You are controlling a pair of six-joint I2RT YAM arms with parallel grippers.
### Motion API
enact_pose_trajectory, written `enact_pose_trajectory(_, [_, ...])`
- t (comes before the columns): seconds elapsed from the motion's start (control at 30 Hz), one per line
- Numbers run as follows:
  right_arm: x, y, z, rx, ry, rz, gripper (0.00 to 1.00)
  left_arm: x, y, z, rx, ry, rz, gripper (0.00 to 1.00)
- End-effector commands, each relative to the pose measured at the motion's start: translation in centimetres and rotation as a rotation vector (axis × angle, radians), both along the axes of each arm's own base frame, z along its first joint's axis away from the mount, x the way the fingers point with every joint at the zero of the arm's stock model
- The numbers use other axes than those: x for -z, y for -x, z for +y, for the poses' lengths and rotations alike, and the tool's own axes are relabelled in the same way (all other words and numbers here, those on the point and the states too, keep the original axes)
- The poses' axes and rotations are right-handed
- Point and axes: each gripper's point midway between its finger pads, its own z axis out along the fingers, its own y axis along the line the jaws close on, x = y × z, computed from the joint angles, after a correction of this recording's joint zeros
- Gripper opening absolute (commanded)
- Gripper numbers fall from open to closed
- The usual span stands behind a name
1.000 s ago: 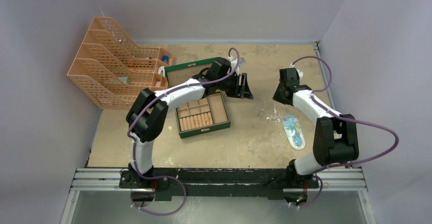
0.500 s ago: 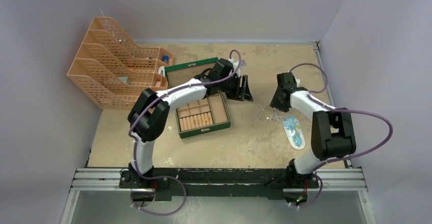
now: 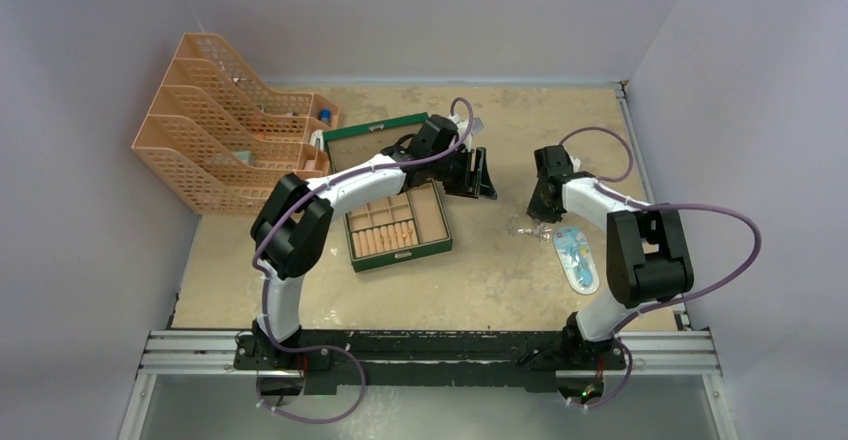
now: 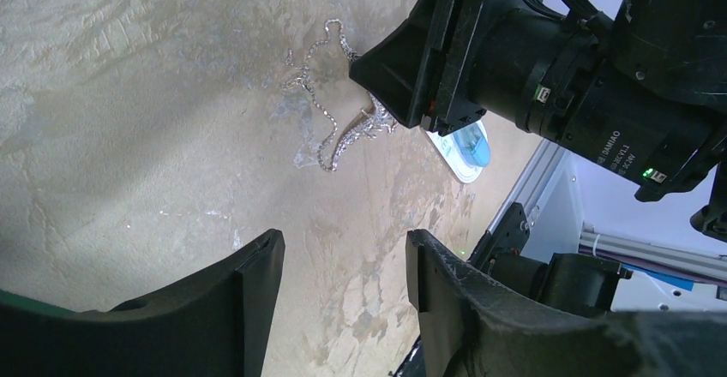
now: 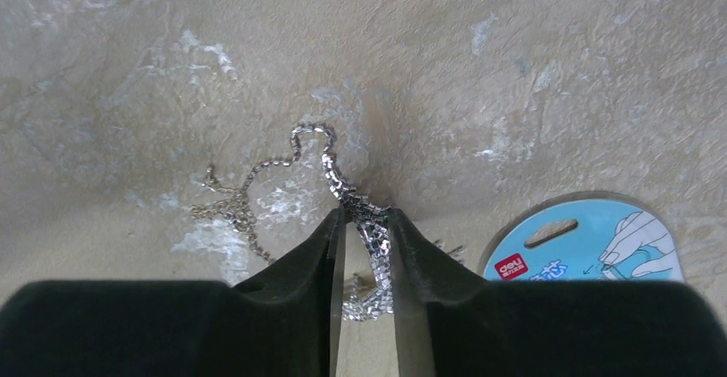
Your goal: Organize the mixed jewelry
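The robot's right gripper pinches the chain at its thick, bunched part, so it should open and grab the chain's thinner piece (image 5: pixel 313 128) before lifting the chain toward the left gripper.
A silvery glittery chain tangle (image 5: pixel 343 184) lies on the tan table, just left of the light-blue packet (image 5: pixel 591 240). It also shows in the top view (image 3: pixel 525 228) and the left wrist view (image 4: pixel 330 128). My right gripper (image 5: pixel 364 218) is down on the table, its jaws nearly closed with a thick strand of the chain between the tips. A finer chain (image 5: pixel 227 206) trails off to the left. My left gripper (image 4: pixel 343 248) is open and empty, held above bare table left of the tangle (image 3: pixel 478 175). I cannot make out any gold rings.
The green box with tan compartments (image 3: pixel 398 225) sits left of centre, its open lid (image 3: pixel 370 140) behind it. Orange file racks (image 3: pixel 215 125) stand at the back left. The blue packet (image 3: pixel 577 257) lies right of the chain. The right arm's wrist fills the upper right of the left wrist view (image 4: pixel 549 77).
My right gripper has moved left and down onto the chain tangle and opened slightly around a strand. The left arm has hardly moved.
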Motion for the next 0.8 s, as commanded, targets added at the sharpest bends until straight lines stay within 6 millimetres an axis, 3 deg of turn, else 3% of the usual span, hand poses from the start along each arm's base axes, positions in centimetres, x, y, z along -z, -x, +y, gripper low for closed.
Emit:
enact_pose_trajectory(0.0, [0.4,0.0,-0.9,0.022,0.056,0.019,0.32,-2.1,-0.6,-1.0,0.015,0.050,-0.045,0.54])
enact_pose_trajectory(0.2, [0.9,0.0,-1.4,0.033,0.086,0.030,0.37,-2.1,-0.6,-1.0,0.018,0.047,-0.049,0.54])
enact_pose_trajectory(0.33, [1.4,0.0,-1.1,0.024,0.072,0.038,0.28,-2.0,-0.5,-1.0,0.020,0.047,-0.046,0.54])
enact_pose_trajectory(0.47, [0.9,-0.4,-1.5,0.040,0.095,0.024,0.10,-2.0,-0.5,-0.9,0.022,0.048,-0.044,0.54])
enact_pose_trajectory(0.77, [-2.7,-1.0,-1.9,0.067,0.106,-0.069,0.01,-1.9,-0.3,-1.6,0.026,0.075,0.003,0.54])
